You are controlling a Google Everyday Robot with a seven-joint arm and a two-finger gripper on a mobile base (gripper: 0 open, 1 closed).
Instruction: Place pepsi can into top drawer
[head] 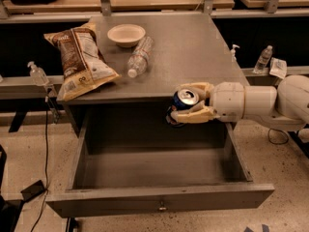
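The pepsi can will be released on the grey drawer's bottom, just off its middle point(180, 158) toward my white arm.
The pepsi can point(183, 100), dark blue with a silver top, is held in my gripper point(189, 103), whose cream fingers point(193, 115) are shut on its sides. The can hangs in the air just in front of the cabinet top's front edge, above the back right part of the top drawer point(159, 197). The drawer is pulled fully open; it is wide, shallow and grey, with a small knob point(161, 207) on its front panel. Its inside shows nothing in it. My white arm point(260, 103) reaches in from the right.
On the cabinet top point(193, 47) lie a chip bag point(79, 62) at the left, a white bowl point(126, 35) at the back, and a clear water bottle point(139, 57) on its side. Small bottles stand on the side ledges point(263, 58). Cables run on the floor at the left.
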